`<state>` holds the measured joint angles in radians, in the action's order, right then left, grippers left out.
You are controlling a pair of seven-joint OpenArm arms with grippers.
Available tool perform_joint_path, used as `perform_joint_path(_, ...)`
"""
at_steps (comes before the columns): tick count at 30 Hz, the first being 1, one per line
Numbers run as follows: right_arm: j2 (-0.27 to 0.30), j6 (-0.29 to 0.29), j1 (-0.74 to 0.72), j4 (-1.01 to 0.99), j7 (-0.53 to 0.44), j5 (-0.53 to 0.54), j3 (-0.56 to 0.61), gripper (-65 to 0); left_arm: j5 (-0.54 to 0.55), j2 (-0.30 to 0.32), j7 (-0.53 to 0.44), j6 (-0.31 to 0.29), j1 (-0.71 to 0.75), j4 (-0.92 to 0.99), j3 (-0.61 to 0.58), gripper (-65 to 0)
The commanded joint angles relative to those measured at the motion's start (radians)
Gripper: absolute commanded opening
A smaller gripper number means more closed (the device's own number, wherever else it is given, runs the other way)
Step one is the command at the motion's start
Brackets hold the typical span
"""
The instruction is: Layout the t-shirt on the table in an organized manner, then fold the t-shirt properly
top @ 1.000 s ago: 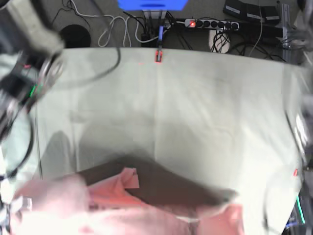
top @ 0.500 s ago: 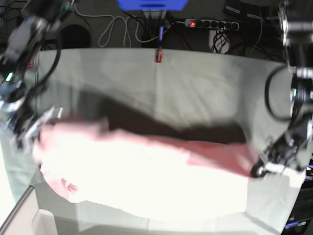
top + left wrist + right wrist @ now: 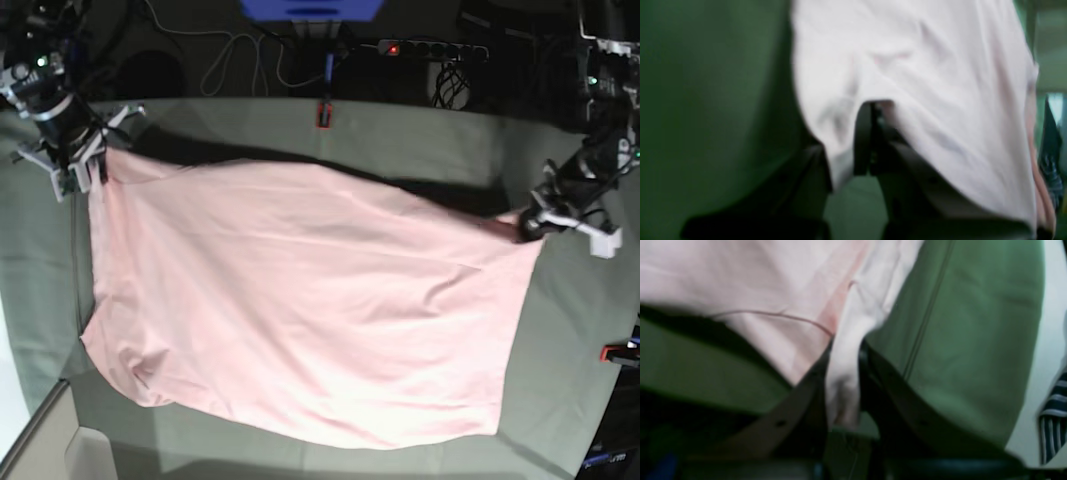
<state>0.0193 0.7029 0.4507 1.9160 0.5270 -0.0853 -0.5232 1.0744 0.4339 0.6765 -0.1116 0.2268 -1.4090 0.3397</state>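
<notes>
Next, my left gripper releases the pale pink t-shirt's corner on the table's near edge (image 3: pixel 545 122), to the left of the coiled cables.
The pale pink t-shirt (image 3: pixel 300 300) lies spread wide over the table (image 3: pixel 420 135), plain side up, with no lettering showing. In the base view my right gripper (image 3: pixel 92 165) is shut on the shirt's far left corner. My left gripper (image 3: pixel 527 228) is shut on its right corner, and the far hem runs taut between them. The right wrist view shows both dark fingers clamping a bunched fold of the t-shirt (image 3: pixel 843 386) at my right gripper (image 3: pixel 844 350). In the left wrist view the t-shirt (image 3: pixel 923 83) drapes over my left gripper (image 3: pixel 878 108).
A red clamp (image 3: pixel 324 114) sits at the table's far edge and another (image 3: pixel 616 352) at the right edge. Cables and a power strip (image 3: pixel 430 47) lie on the floor beyond. A white box (image 3: pixel 60 450) stands at the near left corner.
The shirt was bunched at the near edge, then swept outward in a blur. It now lies spread, its far edge still held up off the table. Both arms have carried its corners toward the far side.
</notes>
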Motion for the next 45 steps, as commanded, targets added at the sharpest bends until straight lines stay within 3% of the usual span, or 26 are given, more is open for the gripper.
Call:
perform_joint_path(1,0.008,-0.005,0.007,0.021,-0.017,0.009,-0.008,-65.0,0.019,-0.002,-0.007,-0.007,0.006,-0.033,0.045,-64.8)
perform_joint_path(7,0.012,-0.005,0.010,0.047,-0.017,0.009,-0.039,-65.0,0.019,-0.022,-0.005,-0.007,0.078,-0.169,0.206,-64.8)
perform_joint_path(12,-0.061,-0.005,-0.002,0.081,-0.017,0.009,-0.124,-65.0,0.023,-0.023,-0.005,-0.007,0.136,-0.290,0.287,-64.8)
perform_joint_path(17,-0.114,-0.005,-0.002,0.101,-0.018,0.020,-0.173,-65.0,0.175,-0.022,-0.005,-0.007,0.188,-0.379,0.398,-64.8)
perform_joint_path(20,-0.147,-0.005,-0.002,0.107,-0.061,0.135,-0.282,-65.0,0.280,-0.016,-0.005,-0.007,0.213,-0.413,0.465,-64.8)
perform_joint_path(26,-0.154,-0.005,0.010,0.107,-0.152,0.356,-0.440,-65.0,0.355,-0.019,0.012,-0.009,0.248,-0.461,0.556,-64.8)
perform_joint_path(29,-0.154,-0.005,0.012,0.109,-0.150,0.394,-0.495,-65.0,0.395,-0.023,0.075,-0.009,0.250,-0.470,0.606,-64.8)
perform_joint_path(33,-0.155,-0.005,0.052,0.107,-0.152,0.396,-0.492,-65.0,0.409,-0.023,0.128,-0.009,0.248,-0.471,0.635,-64.8)
perform_joint_path(40,-0.176,-0.005,0.167,0.106,-0.156,0.396,-0.401,-65.0,0.409,-0.023,0.136,-0.009,0.256,-0.459,0.688,-64.8)
perform_joint_path(45,-0.176,-0.005,0.210,0.084,-0.150,0.390,-0.364,-65.0,0.409,-0.027,0.216,-0.009,0.250,-0.326,0.683,-64.8)
